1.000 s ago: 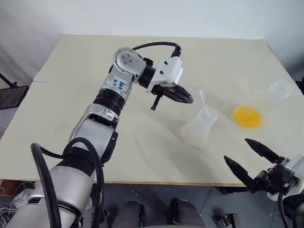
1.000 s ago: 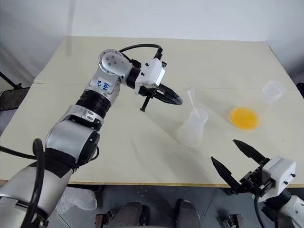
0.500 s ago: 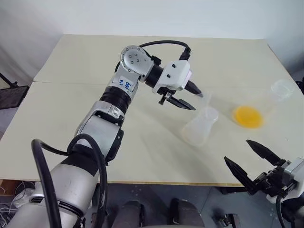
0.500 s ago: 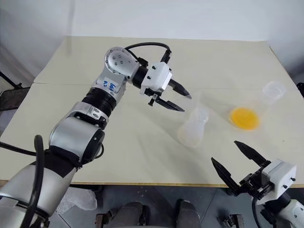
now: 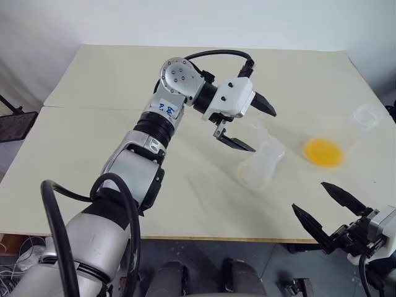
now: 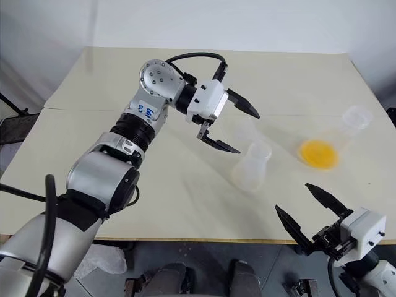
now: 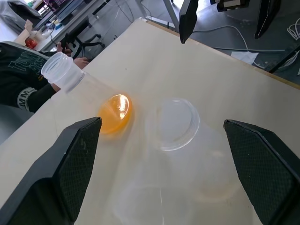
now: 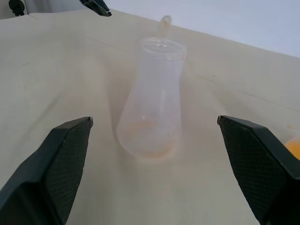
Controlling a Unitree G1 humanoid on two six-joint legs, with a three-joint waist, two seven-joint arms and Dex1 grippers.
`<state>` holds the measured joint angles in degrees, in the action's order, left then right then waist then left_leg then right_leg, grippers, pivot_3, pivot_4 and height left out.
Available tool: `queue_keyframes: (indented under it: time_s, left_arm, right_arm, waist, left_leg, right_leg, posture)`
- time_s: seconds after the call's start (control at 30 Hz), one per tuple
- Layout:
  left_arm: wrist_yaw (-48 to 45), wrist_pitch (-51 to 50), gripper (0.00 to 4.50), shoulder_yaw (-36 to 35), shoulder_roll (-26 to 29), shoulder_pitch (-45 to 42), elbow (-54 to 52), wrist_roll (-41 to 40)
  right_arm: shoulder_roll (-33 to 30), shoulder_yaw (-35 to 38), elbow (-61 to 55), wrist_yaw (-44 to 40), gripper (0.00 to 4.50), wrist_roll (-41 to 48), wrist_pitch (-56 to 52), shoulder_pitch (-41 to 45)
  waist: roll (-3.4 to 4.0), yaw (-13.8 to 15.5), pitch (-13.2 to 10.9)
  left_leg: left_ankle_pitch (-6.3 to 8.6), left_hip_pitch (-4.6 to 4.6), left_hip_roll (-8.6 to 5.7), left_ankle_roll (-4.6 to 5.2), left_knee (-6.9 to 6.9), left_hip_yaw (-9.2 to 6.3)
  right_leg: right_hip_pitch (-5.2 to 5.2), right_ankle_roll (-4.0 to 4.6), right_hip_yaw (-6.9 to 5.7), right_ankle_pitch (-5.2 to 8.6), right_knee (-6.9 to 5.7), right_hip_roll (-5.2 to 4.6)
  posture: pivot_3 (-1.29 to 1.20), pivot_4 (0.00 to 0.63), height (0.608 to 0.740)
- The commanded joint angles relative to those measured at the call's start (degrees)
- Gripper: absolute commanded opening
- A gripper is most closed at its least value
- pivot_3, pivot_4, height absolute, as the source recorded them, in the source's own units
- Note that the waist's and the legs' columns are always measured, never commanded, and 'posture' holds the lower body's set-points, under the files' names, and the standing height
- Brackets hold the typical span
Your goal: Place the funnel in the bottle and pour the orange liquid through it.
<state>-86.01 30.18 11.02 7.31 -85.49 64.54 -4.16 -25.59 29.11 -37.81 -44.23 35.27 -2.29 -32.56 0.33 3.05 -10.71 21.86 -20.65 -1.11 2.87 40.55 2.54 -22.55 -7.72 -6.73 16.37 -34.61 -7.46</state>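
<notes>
Next, I close my left gripper on the funnel's rim (image 5: 238, 130), where the clear funnel lies on the table beside the frosted bottle.
The frosted bottle (image 5: 257, 170) stands upright near the table's middle. The clear funnel (image 7: 172, 123) is faint; it is off the bottle's mouth, just behind the bottle. My left gripper (image 5: 252, 125) hangs just above and left of that mouth. It is wide open and holds nothing. The orange liquid (image 5: 322, 151) lies at the bottom of a clear vessel (image 5: 367, 115) to the right of the bottle. My right gripper (image 5: 308, 197) is open and empty over the table's near right edge, pointing toward the bottle (image 8: 152, 103).
The pale table (image 5: 124, 80) has a seam across its left half. A person's dark sleeve (image 7: 18, 89) and hand rest just past the far right edge, behind the orange vessel.
My left gripper has gone from shut to wide open, and its wrist has rolled beside the bottle's mouth. The right gripper and both vessels have stayed put.
</notes>
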Motion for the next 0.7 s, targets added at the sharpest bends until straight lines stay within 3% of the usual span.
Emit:
queue_keyframes:
  time_s: [0.03, 0.2, 0.47, 0.7]
  left_arm:
    - [-3.8, 0.2, 4.44, -1.2, -0.7, -2.4, -0.8, -0.9]
    - [-2.9, -1.5, 4.44, -2.5, -0.4, -2.4, -1.3, -1.6]
    - [2.9, -8.9, 4.44, -5.6, 4.8, 0.5, -2.0, -0.9]
    - [13.4, -12.2, 4.44, -7.9, 11.8, 7.1, -4.9, 0.4]
  right_arm:
    - [0.0, 0.4, -1.0, 0.3, 4.5, 0.4, 1.2, 0.1]
    - [0.1, 0.4, -1.2, 0.5, 4.5, 0.3, 1.1, 0.2]
    - [-0.9, 1.9, -1.1, 0.3, 4.5, 1.2, 0.6, -0.3]
    - [-3.9, 3.7, 0.4, -1.0, 4.5, 2.8, -0.4, 1.1]
  waist:
    - [0.0, 0.0, 0.0]
    - [0.0, 0.0, 0.0]
    - [0.01, -0.1, 0.0]
    - [0.01, -0.4, 0.0]
  left_leg:
    - [0.0, 0.0, 0.0, 0.0, 0.0, 0.0]
    - [0.0, 0.0, 0.0, 0.01, 0.0, 0.01]
    - [0.0, 0.0, 0.01, 0.01, 0.0, 0.04]
    - [-0.01, 0.02, 0.02, 0.03, 0.03, 0.03]
  right_leg:
    - [0.0, 0.0, 0.0, 0.0, 0.0, 0.0]
    - [0.0, 0.0, 0.0, 0.0, 0.0, 0.0]
    - [-0.02, -0.01, 0.01, 0.0, -0.01, 0.01]
    - [-0.02, -0.09, 0.06, -0.05, -0.05, -0.04]
  posture:
    - [0.0, 0.15, 0.74]
    - [0.0, 0.15, 0.74]
    - [0.0, 0.15, 0.74]
    - [0.0, 0.15, 0.74]
